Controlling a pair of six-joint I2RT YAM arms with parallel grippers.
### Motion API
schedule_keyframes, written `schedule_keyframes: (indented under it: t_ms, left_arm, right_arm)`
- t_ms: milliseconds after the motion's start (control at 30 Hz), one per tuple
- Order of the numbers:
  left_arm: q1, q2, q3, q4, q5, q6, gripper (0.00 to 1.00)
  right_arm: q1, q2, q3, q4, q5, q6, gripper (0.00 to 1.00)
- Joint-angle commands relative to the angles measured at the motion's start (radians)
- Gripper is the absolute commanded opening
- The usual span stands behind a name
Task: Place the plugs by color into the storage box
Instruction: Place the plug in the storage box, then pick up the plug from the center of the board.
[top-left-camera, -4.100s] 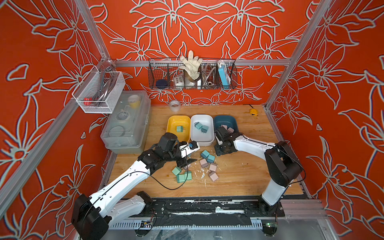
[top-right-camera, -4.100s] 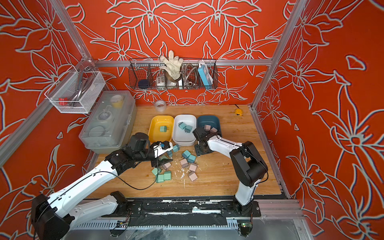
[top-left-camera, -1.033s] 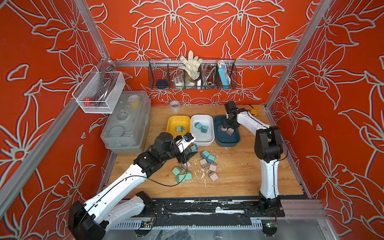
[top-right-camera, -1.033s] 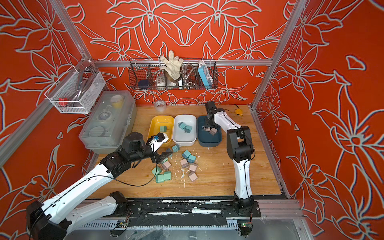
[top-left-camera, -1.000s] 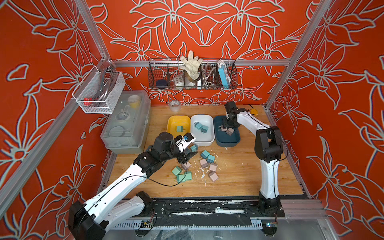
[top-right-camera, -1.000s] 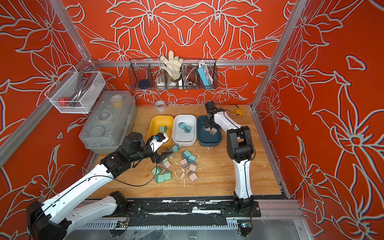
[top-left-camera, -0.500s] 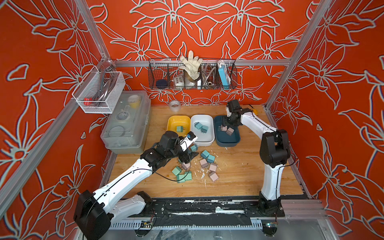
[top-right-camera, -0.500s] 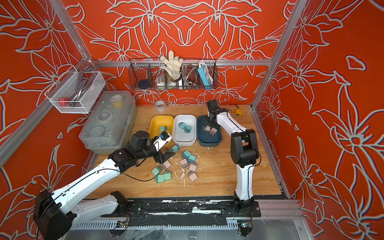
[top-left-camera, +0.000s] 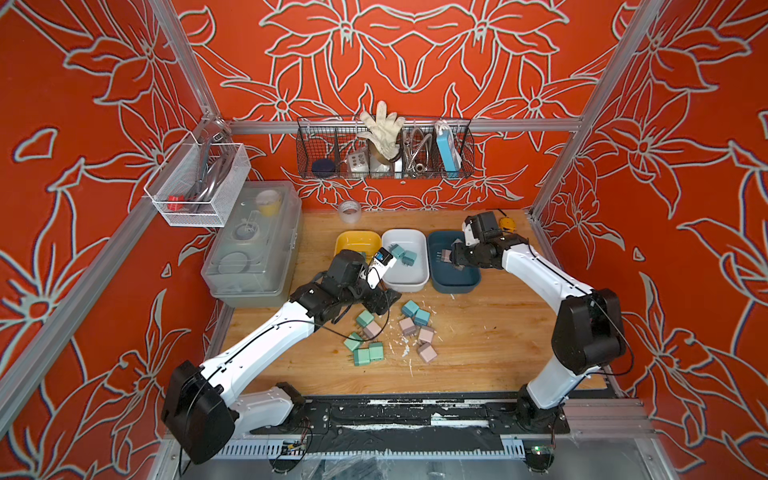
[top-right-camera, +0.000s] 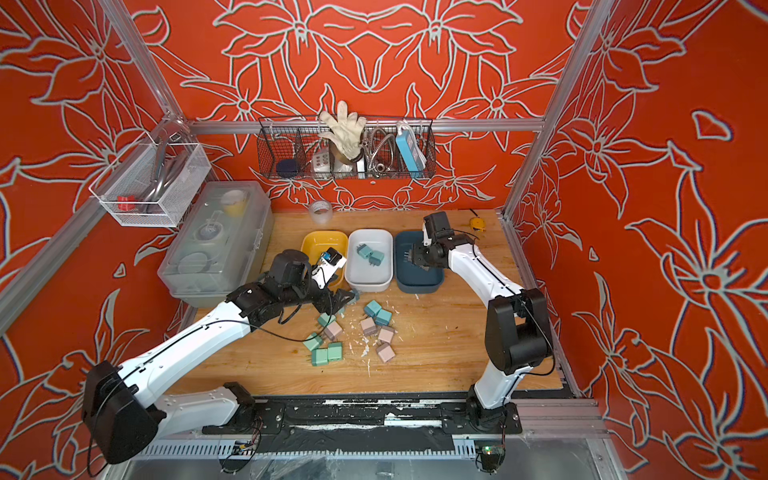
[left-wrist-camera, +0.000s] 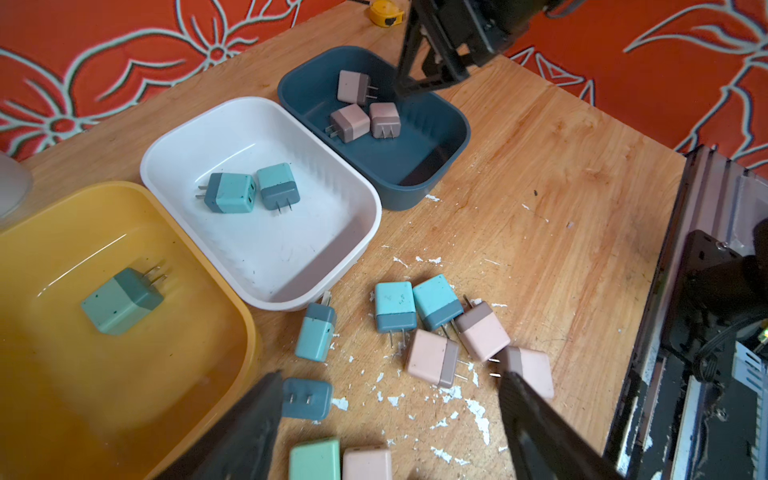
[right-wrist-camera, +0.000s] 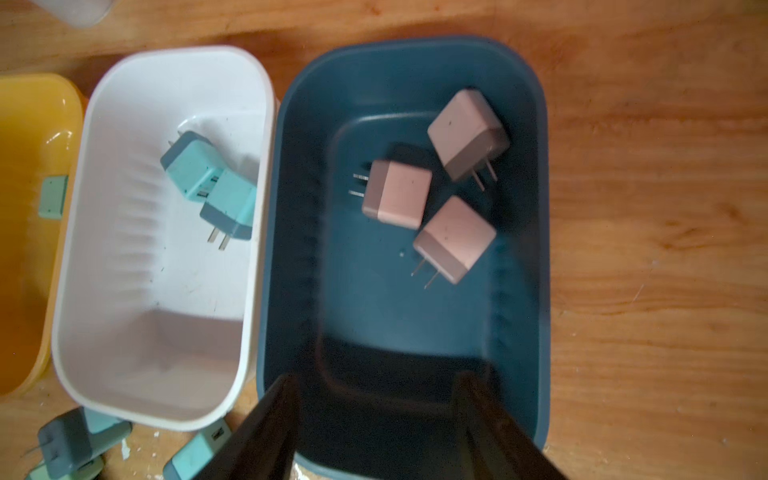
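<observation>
Next, my left gripper grabs the dark end (top-left-camera: 409, 311) (left-wrist-camera: 397, 321) of the teal plug that is nearer the white tray, in the teal pair beside the pink plugs.
Yellow (top-left-camera: 353, 240), white (top-left-camera: 409, 283) and dark blue (top-left-camera: 455, 286) trays of the storage box stand in a row. One mint plug (left-wrist-camera: 120, 299) lies in the yellow tray, two teal plugs (left-wrist-camera: 232, 193) in the white, three pink plugs (right-wrist-camera: 399, 195) in the blue. Several loose plugs (top-left-camera: 409, 309) lie in front of the trays. My left gripper (left-wrist-camera: 388, 378) hangs open over them, a teal plug (left-wrist-camera: 307, 397) next to one finger and a pink plug (left-wrist-camera: 432, 357) ahead of the jaws. My right gripper (right-wrist-camera: 376, 378) is open and empty above the blue tray.
A translucent lidded box (top-left-camera: 253, 245) stands at the left, just behind my left arm. A tape roll (top-left-camera: 349, 211) and a yellow tape measure (top-left-camera: 505, 224) lie at the back. Wire baskets (top-left-camera: 384, 153) hang on the walls. White flakes (left-wrist-camera: 478, 411) litter the wood.
My left gripper has stayed over the loose plugs, turning a little. My right arm has swung its elbow out to the right, and the gripper has risen from the back of the blue tray to over it.
</observation>
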Motion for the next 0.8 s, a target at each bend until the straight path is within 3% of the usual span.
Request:
schedule_keyframes:
  t_ms: [0,767]
  left_arm:
    - [0.005,0.020,0.052,-0.107,-0.039,-0.030,0.81]
    - [-0.017,0.109,0.031,-0.142,0.136,-0.137,0.64]
  right_arm:
    - [0.016,-0.057,-0.068,0.016,-0.051,0.041,0.63]
    - [0.080,-0.425,-0.394,-0.048,-0.106,0.044,0.61]
